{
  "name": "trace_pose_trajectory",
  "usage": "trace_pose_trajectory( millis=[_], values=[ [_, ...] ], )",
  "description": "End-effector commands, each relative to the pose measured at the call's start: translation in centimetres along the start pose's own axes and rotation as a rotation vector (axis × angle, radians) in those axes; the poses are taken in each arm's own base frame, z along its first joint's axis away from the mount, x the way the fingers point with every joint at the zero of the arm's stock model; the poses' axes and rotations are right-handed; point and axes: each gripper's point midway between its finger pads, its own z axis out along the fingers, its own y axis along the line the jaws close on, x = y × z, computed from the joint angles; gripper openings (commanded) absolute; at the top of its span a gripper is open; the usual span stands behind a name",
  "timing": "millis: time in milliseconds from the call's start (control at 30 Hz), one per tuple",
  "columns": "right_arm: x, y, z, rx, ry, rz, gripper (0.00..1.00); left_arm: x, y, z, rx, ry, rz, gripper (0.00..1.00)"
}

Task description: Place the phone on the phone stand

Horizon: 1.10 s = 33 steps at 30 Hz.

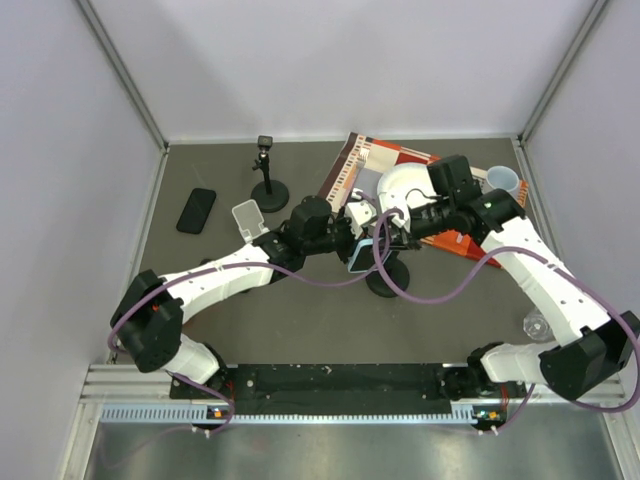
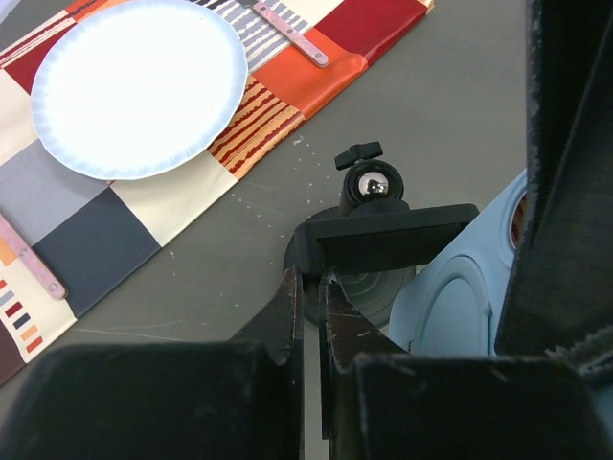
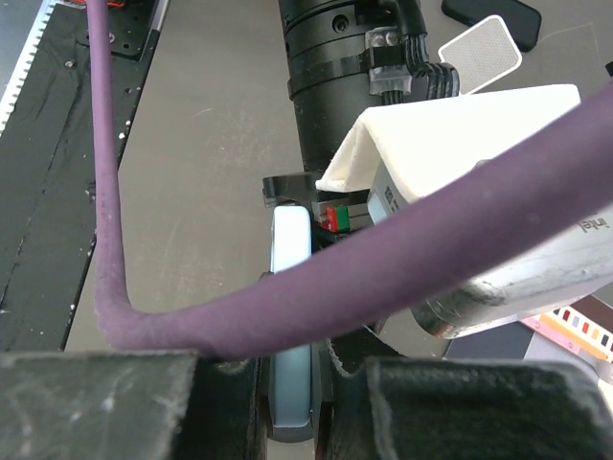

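Next, I let go of the light-blue phone with my right gripper against the black clamp on the ball-head stand (image 1: pixel 387 242).
My right gripper (image 3: pixel 293 374) is shut on a light-blue phone (image 3: pixel 290 264), held on edge above the table; in the top view the phone (image 1: pixel 360 258) hangs between both grippers. My left gripper (image 2: pixel 312 280) is shut on the end of a black clamp (image 2: pixel 383 230), which sits on a ball-head stand with a round base (image 1: pixel 387 278). The phone's back (image 2: pixel 460 307) is right beside this clamp. The white phone stand (image 1: pixel 248 218) stands apart at the left, behind the left arm. It also shows in the right wrist view (image 3: pixel 479 53).
A black phone (image 1: pixel 196 210) lies flat at the left. A black pole with a round base (image 1: pixel 268 185) stands at the back. A white plate (image 2: pixel 139 86) rests on a patterned mat (image 1: pixel 360 165). A cup (image 1: pixel 503 181) stands at the right. A purple cable (image 3: pixel 316 287) crosses my right fingers.
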Motion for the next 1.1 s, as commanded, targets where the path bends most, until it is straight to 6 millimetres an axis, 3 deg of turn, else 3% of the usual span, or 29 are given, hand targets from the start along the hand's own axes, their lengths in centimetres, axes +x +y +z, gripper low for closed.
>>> trace_pose_trajectory(
  millis=[0, 400, 567, 667, 800, 1067],
  values=[
    [-0.5, -2.0, -0.3, 0.046, -0.018, -0.099, 0.00, -2.4, -1.2, -0.8, 0.054, -0.050, 0.051, 0.00],
    [1.2, -1.3, 0.3, 0.036, -0.035, -0.054, 0.00, -2.5, -0.9, -0.8, 0.043, -0.065, 0.031, 0.00],
    [1.0, -1.0, -0.7, 0.060, -0.055, 0.031, 0.00, -2.5, -0.2, -1.3, -0.001, -0.074, 0.020, 0.00],
    [2.6, -1.0, -1.1, 0.105, 0.001, 0.131, 0.00, -2.3, 0.8, -1.3, -0.061, -0.070, -0.006, 0.00],
    [3.4, -1.6, -1.9, 0.208, 0.065, 0.302, 0.00, -2.6, 4.5, -1.8, -0.292, -0.066, -0.106, 0.00],
    [6.1, -1.3, -3.0, 0.454, 0.286, 0.599, 0.00, -3.8, 6.2, -4.0, -0.472, -0.119, -0.209, 0.00]
  ],
)
